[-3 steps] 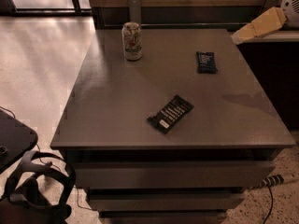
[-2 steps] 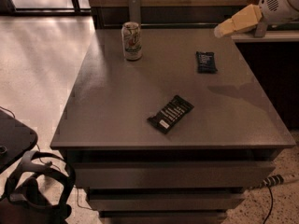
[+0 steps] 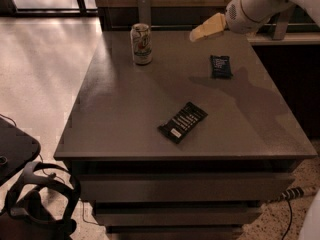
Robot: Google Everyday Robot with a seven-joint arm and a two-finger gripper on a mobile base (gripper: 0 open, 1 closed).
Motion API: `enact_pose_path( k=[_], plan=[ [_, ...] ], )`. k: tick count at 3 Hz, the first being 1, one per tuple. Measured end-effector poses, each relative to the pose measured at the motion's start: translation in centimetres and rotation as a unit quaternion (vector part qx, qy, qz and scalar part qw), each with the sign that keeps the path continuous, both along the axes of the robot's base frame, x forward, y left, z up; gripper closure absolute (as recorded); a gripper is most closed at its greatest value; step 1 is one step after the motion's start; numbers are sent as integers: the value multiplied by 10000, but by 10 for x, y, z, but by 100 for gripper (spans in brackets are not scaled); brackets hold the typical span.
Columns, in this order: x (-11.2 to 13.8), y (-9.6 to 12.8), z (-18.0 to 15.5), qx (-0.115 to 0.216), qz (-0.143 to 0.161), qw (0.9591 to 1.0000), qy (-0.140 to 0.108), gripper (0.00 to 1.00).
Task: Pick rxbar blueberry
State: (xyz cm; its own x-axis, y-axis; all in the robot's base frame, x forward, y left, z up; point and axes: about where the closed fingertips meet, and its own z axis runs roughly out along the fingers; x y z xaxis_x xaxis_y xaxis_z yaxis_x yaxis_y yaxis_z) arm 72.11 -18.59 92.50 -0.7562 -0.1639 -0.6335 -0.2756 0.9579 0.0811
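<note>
Next, my gripper should go to the rxbar blueberry's far end [image 3: 219,60], the one toward the table's back edge, and close there.
The rxbar blueberry [image 3: 221,66] is a small dark navy bar lying flat near the far right of the grey table [image 3: 125,109]. My gripper [image 3: 206,29] hangs in the air above the table's far edge, up and to the left of the bar, with the white arm reaching in from the upper right. Its pale fingers point left. It holds nothing that I can see.
A can [image 3: 141,44] stands at the far left of the table. A longer black wrapper with white text [image 3: 183,122] lies near the table's front middle. A counter [image 3: 280,36] adjoins at the right. Dark gear and cables [image 3: 35,199] sit on the floor at lower left.
The gripper and arm have moved left and further into view, from the table's far right corner to above its far edge near the bar. The objects on the table have not moved.
</note>
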Motion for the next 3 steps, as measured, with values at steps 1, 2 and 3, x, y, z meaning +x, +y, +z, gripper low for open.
enact_pose_path(
  k=[1,2,3],
  plan=[
    [20,5,-34,-559,-256,9981,101,0],
    [30,-8,-52,-791,-332,9962,158,0],
    [39,-34,-72,-805,-458,9954,261,0]
  ],
)
